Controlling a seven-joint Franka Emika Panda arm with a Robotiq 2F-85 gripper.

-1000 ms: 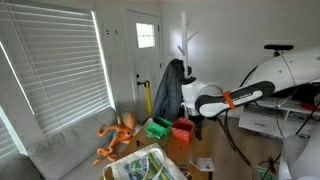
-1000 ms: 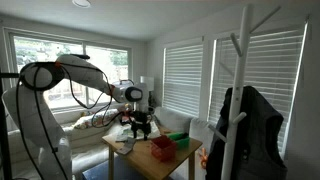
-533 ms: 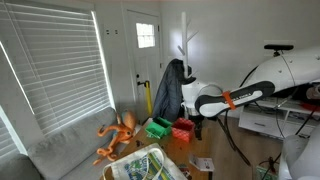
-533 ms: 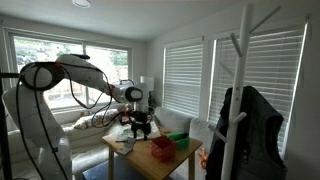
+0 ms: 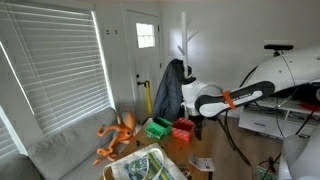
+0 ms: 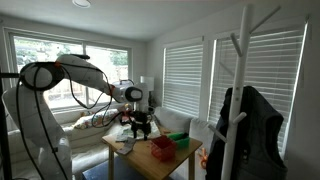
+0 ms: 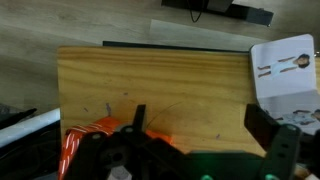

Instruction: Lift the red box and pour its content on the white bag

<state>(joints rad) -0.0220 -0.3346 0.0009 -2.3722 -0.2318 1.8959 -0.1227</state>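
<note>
My gripper will grip the red box's rim [image 5: 186, 121] [image 7: 67, 148] on the side that faces the coat rack.
The red box [image 5: 183, 129] stands on the wooden table next to a green box [image 5: 158, 128]; both exterior views show it [image 6: 163, 146]. A white patterned bag [image 5: 147, 165] lies at the table's near end. My gripper [image 5: 197, 124] hangs over the table beside the red box and also shows in an exterior view [image 6: 140, 122]. In the wrist view the gripper [image 7: 205, 125] is open and empty above bare wood [image 7: 170, 80]. An orange-red object [image 7: 85, 135] shows at the lower left there; I cannot tell if it is the box.
An orange octopus toy [image 5: 118, 135] sits on the grey sofa [image 5: 60, 150]. A white card [image 7: 285, 65] lies at the table's edge. A coat rack with a dark jacket [image 6: 240, 125] stands close to the table. Window blinds [image 5: 50, 70] are behind.
</note>
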